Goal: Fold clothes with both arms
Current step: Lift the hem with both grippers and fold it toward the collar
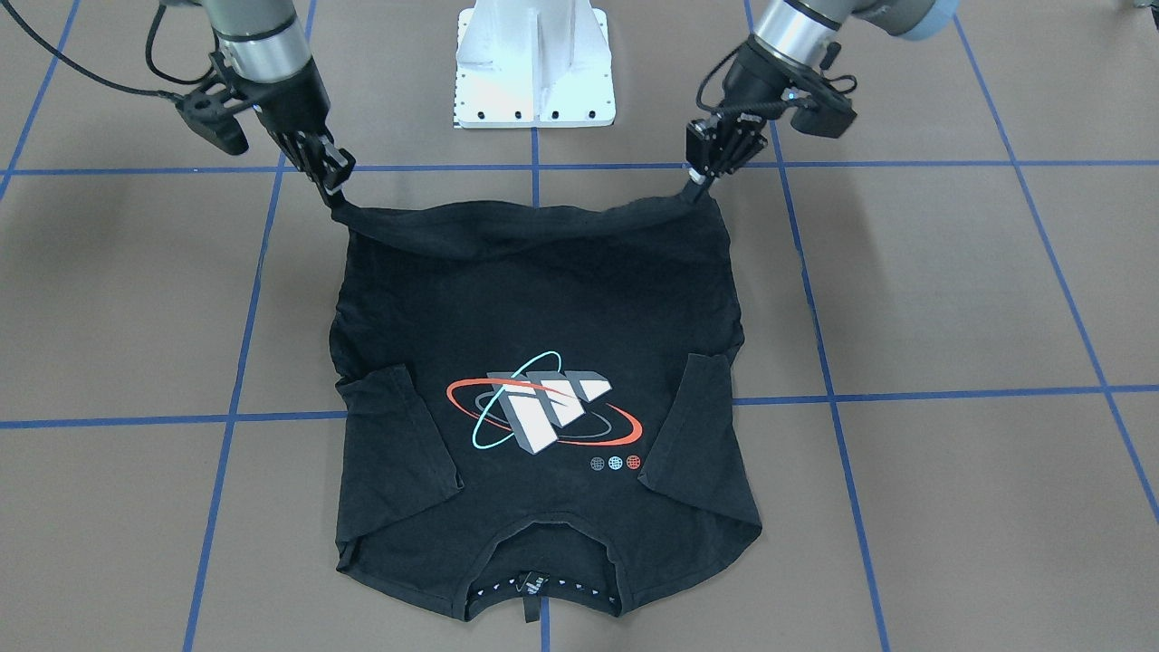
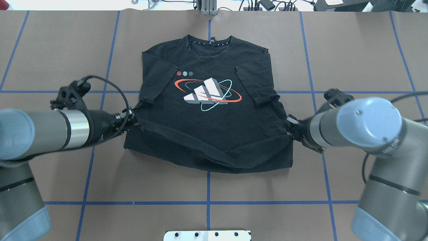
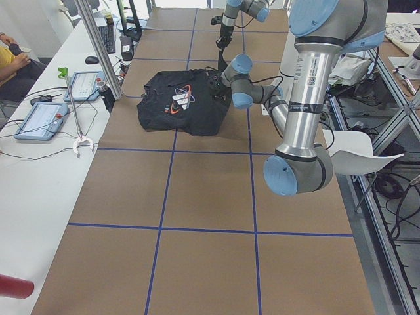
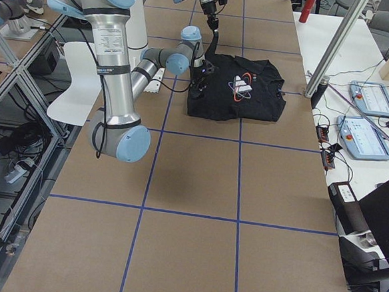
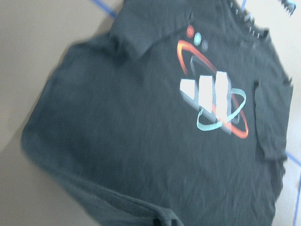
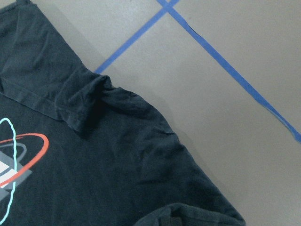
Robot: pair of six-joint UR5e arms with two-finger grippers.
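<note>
The hem corner, now raised a little above the shirt's body, will be set on the brown table [image 1: 776,547] just outside the shoulder nearest the logo's dots, and my left gripper needs to let go of it there.
The black T-shirt [image 1: 543,299] lies logo side up on the brown table, both sleeves folded in over the chest and the collar towards the far edge [image 2: 209,43]. Its orange, teal and grey-white logo [image 2: 207,93] shows in full. My left gripper [image 1: 697,188] [image 2: 134,121] is shut on one hem corner. My right gripper [image 1: 333,192] [image 2: 288,129] is shut on the other hem corner. The hem hangs stretched between them, raised a little above the shirt's body. The wrist views show the shirt's front [image 5: 131,141] and a folded sleeve [image 6: 80,108]; no fingers show there.
The white bolted base plate [image 1: 534,91] stands at the robot's side of the table. Blue tape lines [image 1: 905,396] grid the brown surface. A side bench holds tablets [image 3: 39,118] and a metal post [image 3: 98,46]; another bench holds pendants [image 4: 371,98].
</note>
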